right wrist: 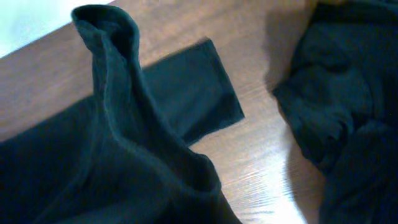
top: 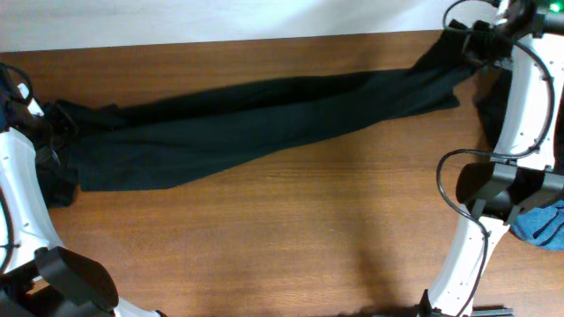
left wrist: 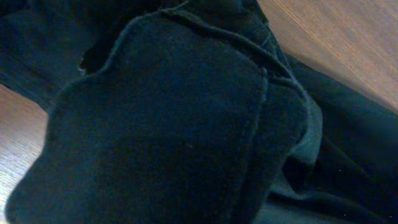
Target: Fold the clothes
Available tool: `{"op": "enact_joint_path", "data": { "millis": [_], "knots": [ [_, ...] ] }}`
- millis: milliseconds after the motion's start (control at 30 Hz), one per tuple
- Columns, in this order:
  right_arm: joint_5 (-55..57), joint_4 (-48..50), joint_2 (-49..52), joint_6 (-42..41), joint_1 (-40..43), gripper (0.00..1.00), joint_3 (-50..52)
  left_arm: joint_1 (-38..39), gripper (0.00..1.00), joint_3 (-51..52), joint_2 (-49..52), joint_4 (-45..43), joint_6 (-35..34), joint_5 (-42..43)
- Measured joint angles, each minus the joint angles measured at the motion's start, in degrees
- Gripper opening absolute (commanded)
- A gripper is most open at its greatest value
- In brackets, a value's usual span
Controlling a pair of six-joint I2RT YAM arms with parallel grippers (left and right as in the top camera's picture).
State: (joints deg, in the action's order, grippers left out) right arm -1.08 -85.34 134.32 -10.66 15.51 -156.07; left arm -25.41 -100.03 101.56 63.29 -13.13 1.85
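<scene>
My left gripper is going to let go of the end of the black trousers against the dark cloth on the wooden table (top: pixel 77 120).
A long pair of black trousers (top: pixel 264 119) lies stretched across the wooden table (top: pixel 308 229), from the left edge to the far right corner. My left gripper (top: pixel 55 119) holds its left end. Black cloth with a stitched seam (left wrist: pixel 174 124) fills the left wrist view and hides the fingers. My right gripper (top: pixel 467 44) is shut on the right end of the trousers. In the right wrist view a fold of the trousers (right wrist: pixel 124 143) rises toward the camera, and one flat leg hem (right wrist: pixel 199 93) rests on the wood. The right fingers are hidden too.
Another black garment (top: pixel 489 110) lies bunched at the right under the right arm, and shows as a dark heap of cloth (right wrist: pixel 348 93) in the right wrist view. A blue piece (top: pixel 542 224) sits at the right edge. More dark cloth (top: pixel 57 189) lies by the left arm.
</scene>
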Motion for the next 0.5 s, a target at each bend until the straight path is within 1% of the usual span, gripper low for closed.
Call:
{"op": "enact_joint_path", "data": {
  "millis": [233, 500],
  "knots": [
    [1.31, -0.11, 0.57, -4.24, 1.18, 0.04, 0.72, 0.0, 0.0, -0.09, 1.01, -1.07, 0.0, -0.04],
    [2.16, -0.28, 5.62, -7.06, 3.32, 0.04, 1.7, 0.02, 0.01, -0.31, 6.58, -1.62, 0.0, 0.22]
  ]
}}
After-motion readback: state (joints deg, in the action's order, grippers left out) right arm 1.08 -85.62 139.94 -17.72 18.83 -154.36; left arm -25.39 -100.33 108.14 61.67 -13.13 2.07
